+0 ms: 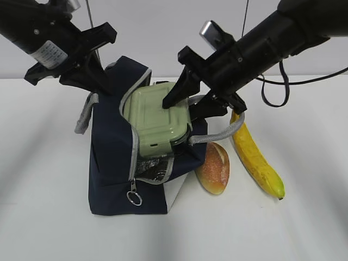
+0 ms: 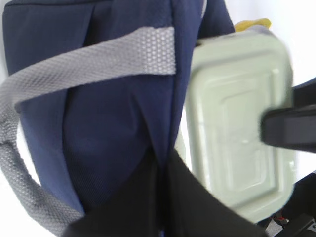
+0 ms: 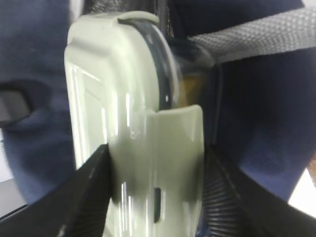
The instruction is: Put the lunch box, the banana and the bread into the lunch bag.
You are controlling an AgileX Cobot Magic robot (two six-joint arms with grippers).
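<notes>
Next, my right gripper releases the lunch box down inside the navy lunch bag (image 1: 144,145), setting it behind the silvery front lining of that bag.
The navy lunch bag (image 1: 114,168) stands open on the white table. My left gripper (image 1: 102,82) is shut on the bag's left rim; in the left wrist view its dark fingers (image 2: 148,207) pinch a fold of navy fabric (image 2: 108,123). The sage-lidded lunch box (image 1: 155,117) lies tilted in the bag's mouth, partly inside, with my right gripper (image 1: 191,102) shut on its end. In the right wrist view both fingers press the box (image 3: 123,98) by its clip. The bread (image 1: 213,168) lies against the bag's right side. Right of it lies the banana (image 1: 255,157).
One grey webbing handle (image 1: 84,117) hangs off the bag's left side and another (image 1: 225,130) loops past my right gripper above the bread. A zipper ring pull (image 1: 134,198) dangles at the bag's front. A black cable (image 1: 272,92) trails behind the right arm.
</notes>
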